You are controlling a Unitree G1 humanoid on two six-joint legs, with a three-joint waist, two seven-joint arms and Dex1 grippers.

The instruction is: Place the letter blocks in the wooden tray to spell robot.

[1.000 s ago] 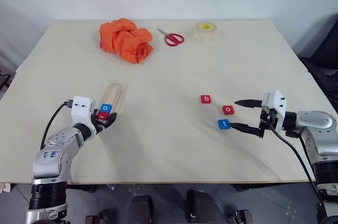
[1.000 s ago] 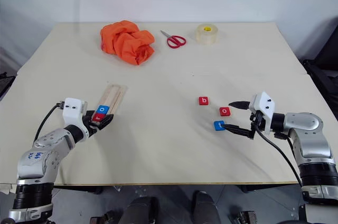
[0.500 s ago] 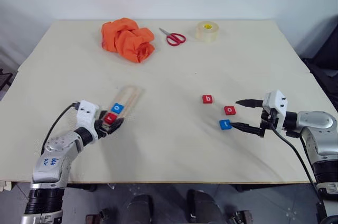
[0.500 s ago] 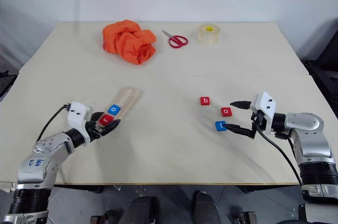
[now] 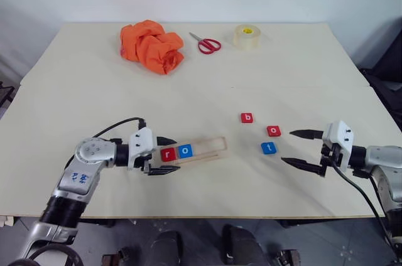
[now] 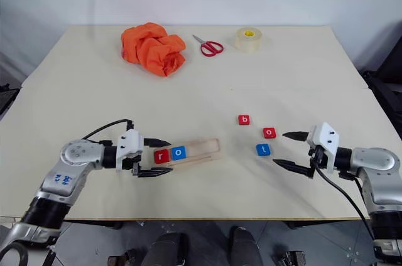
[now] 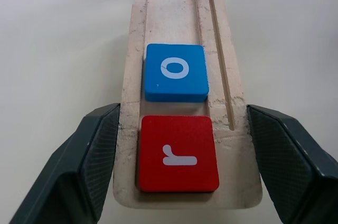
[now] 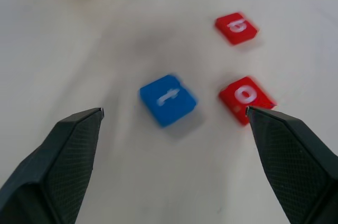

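The sides of the red b block [image 5: 247,117] [image 8: 236,28], beyond the red o block, are next for my right gripper, which should go past the blue t block and close on them.
The wooden tray [image 5: 210,147] lies crosswise on the table at the front left. A red r block [image 5: 168,153] and a blue o block [image 5: 185,150] sit side by side at its left end. My left gripper [image 5: 177,154] is shut on that end, one finger [image 7: 100,145] against each long side. A red b block [image 5: 247,117], a red o block [image 5: 273,130] and a blue t block [image 5: 268,148] lie loose on the table to the right. My right gripper [image 5: 287,146] hangs open just right of the blue t, touching nothing.
An orange cloth [image 5: 151,46], red-handled scissors [image 5: 205,43] and a roll of tape [image 5: 245,36] lie along the table's far side. The table's front edge [image 5: 201,217] runs close below both arms.
My left gripper has swung the tray round to the right, from pointing away to lying crosswise, with r and o still in it. My right gripper has drawn back from the blue t.
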